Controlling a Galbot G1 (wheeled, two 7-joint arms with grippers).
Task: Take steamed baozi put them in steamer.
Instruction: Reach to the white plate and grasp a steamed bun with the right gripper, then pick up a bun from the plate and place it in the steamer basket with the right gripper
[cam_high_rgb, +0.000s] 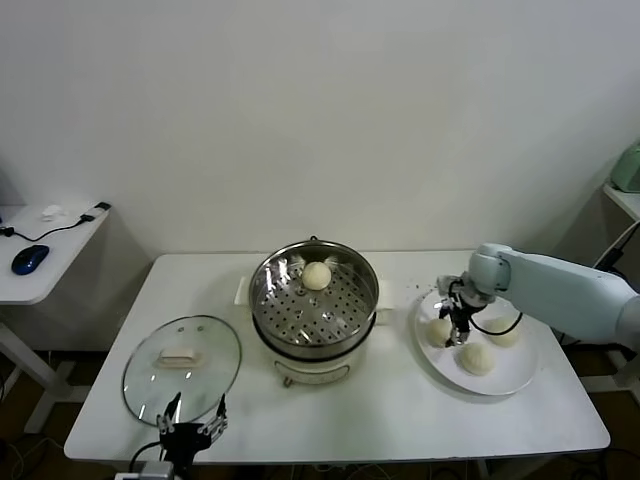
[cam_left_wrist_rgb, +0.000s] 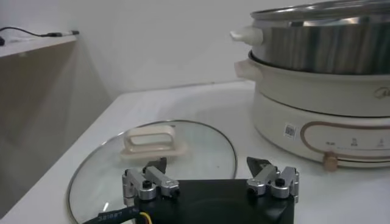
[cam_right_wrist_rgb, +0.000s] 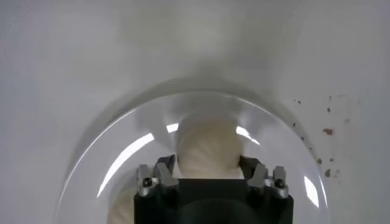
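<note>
The baozi, still on the white plate, will leave my right gripper on the steamer's perforated bottom, beside the baozi there (cam_high_rgb: 287, 302), toward the glass lid.
The steamer (cam_high_rgb: 300, 352) stands mid-table with one baozi (cam_high_rgb: 317, 276) on its perforated floor. Three more baozi lie on a white plate (cam_high_rgb: 515, 378) to the right: one at the plate's left side (cam_high_rgb: 439, 331), one in front (cam_high_rgb: 477, 358) and one at the right (cam_high_rgb: 506, 334). My right gripper (cam_high_rgb: 458, 326) is down over the left one. In the right wrist view its fingers press both sides of that baozi (cam_right_wrist_rgb: 207, 145), so the right gripper (cam_right_wrist_rgb: 207, 163) is shut on it. My left gripper (cam_high_rgb: 193, 425) (cam_left_wrist_rgb: 207, 165) hangs open at the table's front left.
A round glass lid (cam_high_rgb: 182, 368) (cam_left_wrist_rgb: 189, 146) with a white handle lies flat left of the steamer (cam_left_wrist_rgb: 317, 61), just ahead of the left gripper. A side table (cam_high_rgb: 40, 250) with a blue mouse stands at far left. Small dark crumbs dot the table beside the plate (cam_right_wrist_rgb: 122, 159).
</note>
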